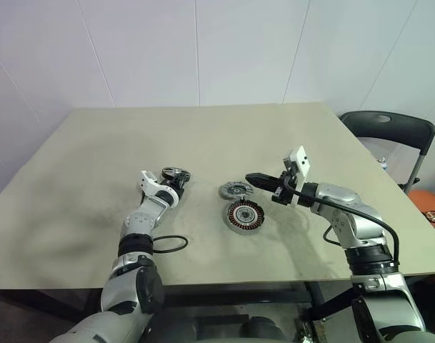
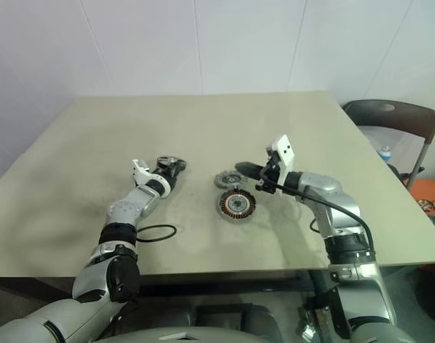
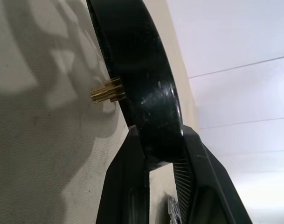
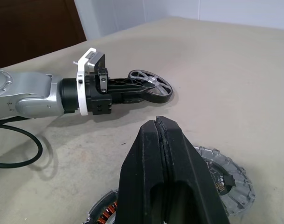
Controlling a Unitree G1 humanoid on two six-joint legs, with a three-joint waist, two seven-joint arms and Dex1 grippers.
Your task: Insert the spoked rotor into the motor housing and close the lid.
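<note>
Next, my left gripper releases the spoked rotor over the copper windings of the motor housing (image 1: 245, 214), just in front of the lid.
The spoked rotor (image 1: 176, 173), with a black rim and silvery spokes, is at the table's left middle. My left gripper (image 4: 145, 88) is shut on its rim, one black finger (image 3: 128, 177) on each side. A brass stub (image 3: 107, 91) sticks out of the rotor's hub. The motor housing (image 1: 244, 215), with copper windings, lies at the centre. The notched silvery lid (image 1: 234, 190) lies flat just behind the housing. My right gripper (image 1: 251, 176) hovers shut and empty over the lid's right edge, pointing left.
A black cable loop (image 1: 171, 244) sticks out above the tan table (image 1: 217, 136) beside my left forearm. A dark chair (image 1: 388, 132) stands off the table's right edge, with an orange object (image 1: 431, 207) near it.
</note>
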